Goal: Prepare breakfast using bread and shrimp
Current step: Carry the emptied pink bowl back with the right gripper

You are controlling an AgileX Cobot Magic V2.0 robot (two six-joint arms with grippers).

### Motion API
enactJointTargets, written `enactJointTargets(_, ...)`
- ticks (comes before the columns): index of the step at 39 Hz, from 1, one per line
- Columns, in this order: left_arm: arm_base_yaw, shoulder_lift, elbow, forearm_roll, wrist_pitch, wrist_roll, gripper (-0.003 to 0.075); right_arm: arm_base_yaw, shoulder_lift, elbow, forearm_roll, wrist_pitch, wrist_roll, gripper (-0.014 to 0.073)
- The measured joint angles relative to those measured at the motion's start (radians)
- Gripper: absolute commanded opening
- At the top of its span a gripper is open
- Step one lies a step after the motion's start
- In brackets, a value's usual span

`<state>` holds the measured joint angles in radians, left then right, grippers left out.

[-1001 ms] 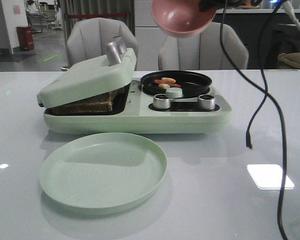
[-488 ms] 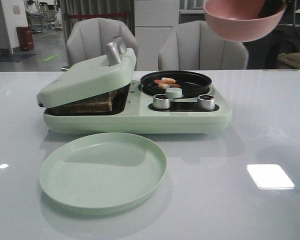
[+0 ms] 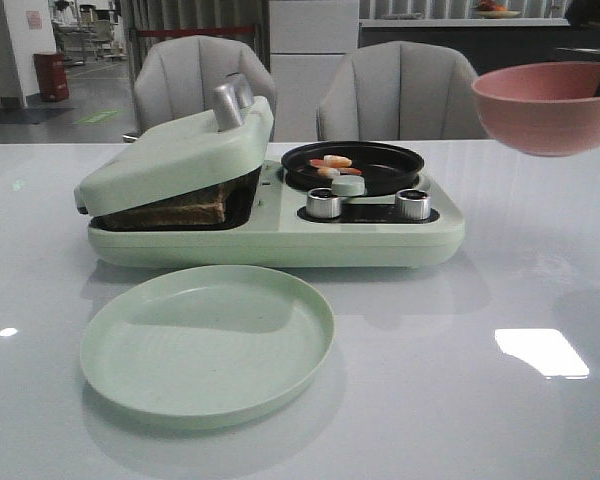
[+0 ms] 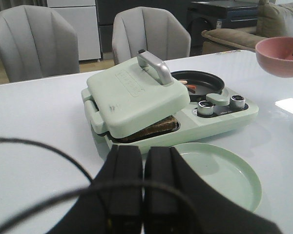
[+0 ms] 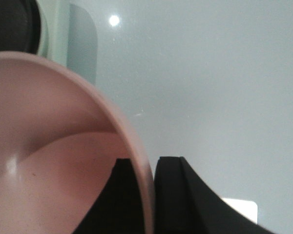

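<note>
My right gripper needs to set the pink bowl down and let go of it on the white table [image 3: 568, 278] next to the breakfast maker's knob end. The bowl is now in the air above the table.
The bread [image 3: 180, 208] lies in the pale green breakfast maker [image 3: 270, 235] under its half-lowered lid [image 3: 175, 155]; only the dark crust edge shows, also in the left wrist view [image 4: 154, 130]. A few orange-pink shrimp [image 3: 330, 165] lie in the maker's small black pan [image 3: 352, 165]. My right gripper [image 5: 150, 168] is shut on the rim of an empty pink bowl [image 3: 548, 105], held in the air at the right, above the table. My left gripper [image 4: 143, 158] is shut and empty, back from the maker near the green plate.
A pale green plate [image 3: 208, 342] lies on the white table [image 3: 460, 380] in front of the maker. Two metal knobs [image 3: 323, 203] stand on the maker's front. Two grey chairs [image 3: 395, 90] stand behind the table. A black cable [image 4: 49, 151] crosses the left wrist view.
My right gripper has carried the pink bowl from above the pan to the right and downward, turning it upright. The cable has left the front view. The shrimp stay in the pan.
</note>
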<state>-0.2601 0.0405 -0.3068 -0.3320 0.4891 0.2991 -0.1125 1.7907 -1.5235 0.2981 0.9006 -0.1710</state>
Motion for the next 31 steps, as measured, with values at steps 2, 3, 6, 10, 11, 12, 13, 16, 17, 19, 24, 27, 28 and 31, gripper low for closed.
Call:
enactJointTargets(2, 0.000, 0.000, 0.000, 0.000, 0.000, 0.000, 0.0111, -0.001, 0.011, 0.017, 0.000, -0.002, 0.000, 0.0140)
enactJointTargets(3, 0.000, 0.000, 0.000, 0.000, 0.000, 0.000, 0.0111, -0.001, 0.013, 0.022, 0.000, -0.002, 0.000, 0.0140)
enactJointTargets(6, 0.000, 0.000, 0.000, 0.000, 0.000, 0.000, 0.0111, -0.001, 0.034, 0.029, 0.000, 0.001, 0.000, 0.0140)
enactJointTargets(10, 0.000, 0.000, 0.000, 0.000, 0.000, 0.000, 0.0111, -0.001, 0.063, 0.031, 0.000, 0.013, 0.000, 0.0140)
enactJointTargets(11, 0.000, 0.000, 0.000, 0.000, 0.000, 0.000, 0.0111, -0.001, 0.073, 0.031, 0.000, 0.018, 0.000, 0.0140)
enactJointTargets(12, 0.000, 0.000, 0.000, 0.000, 0.000, 0.000, 0.0111, -0.001, 0.081, 0.031, -0.001, 0.020, 0.000, 0.0140)
enactJointTargets(13, 0.000, 0.000, 0.000, 0.000, 0.000, 0.000, 0.0111, -0.001, 0.090, 0.031, -0.003, 0.025, 0.000, 0.0140)
enactJointTargets(16, 0.000, 0.000, 0.000, 0.000, 0.000, 0.000, 0.0111, -0.001, 0.110, 0.031, -0.012, 0.030, 0.000, 0.0140)
enactJointTargets(17, 0.000, 0.000, 0.000, 0.000, 0.000, 0.000, 0.0111, -0.001, 0.113, 0.031, -0.014, 0.032, 0.000, 0.0140)
enactJointTargets(19, 0.000, 0.000, 0.000, 0.000, 0.000, 0.000, 0.0111, -0.001, 0.121, 0.031, -0.016, 0.032, 0.000, 0.0142)
enactJointTargets(24, 0.000, 0.000, 0.000, 0.000, 0.000, 0.000, 0.0111, -0.001, 0.140, 0.031, -0.018, 0.034, 0.000, 0.0141)
enactJointTargets(27, 0.000, 0.000, 0.000, 0.000, 0.000, 0.000, 0.0111, -0.001, 0.157, 0.031, -0.023, 0.036, 0.000, 0.0143)
enactJointTargets(28, 0.000, 0.000, 0.000, 0.000, 0.000, 0.000, 0.0111, -0.001, 0.162, 0.031, -0.024, 0.035, 0.000, 0.0143)
enactJointTargets(31, 0.000, 0.000, 0.000, 0.000, 0.000, 0.000, 0.0111, -0.001, 0.168, 0.031, -0.039, 0.035, 0.000, 0.0143)
